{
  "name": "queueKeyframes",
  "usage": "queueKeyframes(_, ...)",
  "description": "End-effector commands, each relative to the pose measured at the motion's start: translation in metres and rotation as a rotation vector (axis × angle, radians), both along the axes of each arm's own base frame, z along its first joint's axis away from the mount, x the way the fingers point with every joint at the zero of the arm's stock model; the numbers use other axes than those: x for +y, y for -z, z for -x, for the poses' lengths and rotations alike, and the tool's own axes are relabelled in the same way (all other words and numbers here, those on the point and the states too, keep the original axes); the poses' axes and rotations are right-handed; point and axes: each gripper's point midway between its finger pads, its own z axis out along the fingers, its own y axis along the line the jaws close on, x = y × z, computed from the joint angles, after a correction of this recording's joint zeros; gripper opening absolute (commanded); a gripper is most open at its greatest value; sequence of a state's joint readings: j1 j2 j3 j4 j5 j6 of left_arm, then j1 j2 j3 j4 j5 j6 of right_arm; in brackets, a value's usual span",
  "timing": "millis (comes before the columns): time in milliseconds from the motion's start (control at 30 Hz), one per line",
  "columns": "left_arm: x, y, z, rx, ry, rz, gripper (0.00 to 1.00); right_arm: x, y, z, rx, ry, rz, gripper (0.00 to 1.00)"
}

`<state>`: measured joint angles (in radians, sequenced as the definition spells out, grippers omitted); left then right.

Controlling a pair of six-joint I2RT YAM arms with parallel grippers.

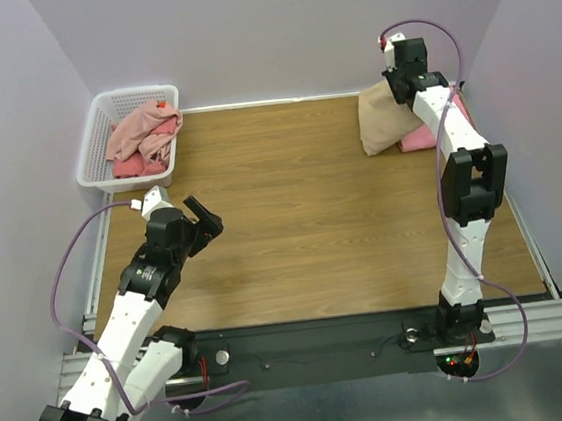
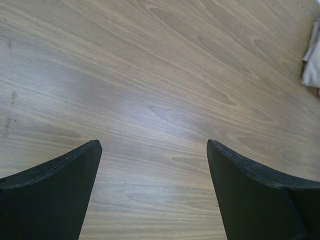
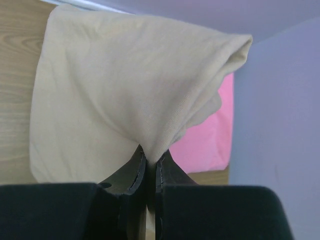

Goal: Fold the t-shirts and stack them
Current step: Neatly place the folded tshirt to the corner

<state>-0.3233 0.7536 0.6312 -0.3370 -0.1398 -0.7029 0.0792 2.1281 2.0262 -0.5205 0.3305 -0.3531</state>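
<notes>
Next, I release the beige t-shirt from my right gripper squarely on top of the salmon-pink t-shirt (image 1: 420,115) (image 3: 157,102), close to the back wall.
The beige t-shirt (image 1: 384,117) is folded at the far right of the table, lying over the salmon-pink t-shirt (image 1: 420,138). My right gripper (image 1: 401,85) is shut on a pinch of the beige t-shirt (image 3: 125,100) and lifts its edge; the salmon-pink t-shirt (image 3: 212,135) shows beneath it. A dusty-pink t-shirt (image 1: 142,130) and a red t-shirt (image 1: 142,163) lie crumpled in the white basket (image 1: 94,150). My left gripper (image 1: 204,218) is open and empty above bare wood (image 2: 155,100) at the left.
The white lattice basket stands at the far left corner. Purple walls close in the back and both sides. A metal rail (image 1: 325,342) runs along the near edge by the arm bases. A pale cloth edge (image 2: 312,60) shows at the far right of the left wrist view.
</notes>
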Motion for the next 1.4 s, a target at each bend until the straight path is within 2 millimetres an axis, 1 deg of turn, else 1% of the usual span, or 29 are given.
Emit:
queueKeyframes(0, 0.003, -0.023, -0.014, -0.06, -0.016, -0.029, 0.99, -0.021, -0.043, -0.017, -0.098, -0.002, 0.088, 0.0)
queueKeyframes(67, 0.003, -0.02, -0.016, -0.052, -0.015, -0.035, 0.99, -0.021, -0.051, -0.018, -0.108, -0.015, 0.098, 0.0)
queueKeyframes(100, 0.003, -0.02, -0.016, -0.052, -0.015, -0.035, 0.98, -0.022, -0.05, -0.018, -0.102, -0.022, 0.104, 0.0)
queueKeyframes(167, 0.003, -0.02, -0.016, -0.052, -0.016, -0.034, 0.99, -0.015, -0.058, -0.017, -0.105, -0.084, 0.116, 0.0)
queueKeyframes(233, 0.003, -0.02, -0.016, -0.053, -0.013, -0.035, 0.99, -0.014, -0.067, -0.015, -0.11, -0.121, 0.138, 0.0)
queueKeyframes(300, 0.003, -0.021, -0.015, -0.059, -0.013, -0.034, 0.99, -0.018, -0.079, -0.014, -0.126, -0.118, 0.156, 0.0)
queueKeyframes(333, 0.004, -0.022, -0.015, -0.062, -0.014, -0.034, 0.99, -0.02, -0.092, -0.013, -0.149, -0.115, 0.166, 0.0)
queueKeyframes(400, 0.004, -0.024, -0.015, -0.071, -0.014, -0.031, 0.99, -0.02, -0.104, -0.011, -0.169, -0.12, 0.169, 0.0)
queueKeyframes(433, 0.004, -0.025, -0.016, -0.074, -0.015, -0.032, 0.99, -0.019, -0.115, -0.008, -0.19, -0.129, 0.164, 0.0)
queueKeyframes(533, 0.004, -0.024, -0.017, -0.073, -0.018, -0.034, 0.99, -0.014, -0.128, -0.004, -0.213, -0.153, 0.15, 0.01)
queueKeyframes(567, 0.004, -0.023, -0.017, -0.069, -0.019, -0.035, 0.99, -0.014, -0.133, -0.002, -0.223, -0.151, 0.14, 0.0)
queueKeyframes(633, 0.005, -0.021, -0.017, -0.064, -0.023, -0.037, 0.99, -0.017, -0.136, 0.001, -0.229, -0.126, 0.14, 0.0)
queueKeyframes(733, 0.005, -0.022, -0.018, -0.067, -0.024, -0.037, 0.99, -0.021, -0.126, 0.002, -0.206, -0.109, 0.149, 0.01)
queueKeyframes(800, 0.006, -0.021, -0.018, -0.063, -0.026, -0.041, 0.98, -0.029, -0.119, 0.001, -0.195, -0.064, 0.147, 0.0)
queueKeyframes(900, 0.006, -0.021, -0.017, -0.062, -0.029, -0.043, 0.99, -0.039, -0.124, 0.0, -0.219, -0.012, 0.129, 0.0)
queueKeyframes(933, 0.007, -0.022, -0.018, -0.065, -0.031, -0.043, 0.99, -0.04, -0.129, 0.0, -0.23, -0.011, 0.123, 0.0)
queueKeyframes(1000, 0.007, -0.022, -0.018, -0.065, -0.033, -0.044, 0.99, -0.036, -0.131, 0.0, -0.234, -0.036, 0.116, 0.0)
queueKeyframes(1067, 0.007, -0.02, -0.019, -0.061, -0.037, -0.047, 0.99, -0.035, -0.128, 0.0, -0.221, -0.044, 0.129, 0.0)
queueKeyframes(1100, 0.008, -0.018, -0.019, -0.056, -0.039, -0.048, 0.99, -0.039, -0.127, 0.0, -0.218, -0.035, 0.135, 0.0)
queueKeyframes(1200, 0.007, -0.017, -0.019, -0.049, -0.039, -0.051, 0.99, -0.046, -0.118, -0.002, -0.202, -0.028, 0.134, 0.0)
queueKeyframes(1233, 0.008, -0.016, -0.019, -0.047, -0.04, -0.052, 0.99, -0.047, -0.118, -0.004, -0.205, -0.022, 0.13, 0.0)
queueKeyframes(1300, 0.008, -0.015, -0.02, -0.042, -0.043, -0.056, 0.99, -0.047, -0.109, -0.007, -0.186, -0.026, 0.138, 0.0)
queueKeyframes(1333, 0.009, -0.014, -0.02, -0.037, -0.047, -0.059, 0.99, -0.061, -0.106, -0.007, -0.179, -0.004, 0.141, 0.0)
queueKeyframes(1367, 0.009, -0.014, -0.02, -0.035, -0.045, -0.06, 0.99, -0.063, -0.101, -0.008, -0.167, -0.012, 0.147, 0.0)
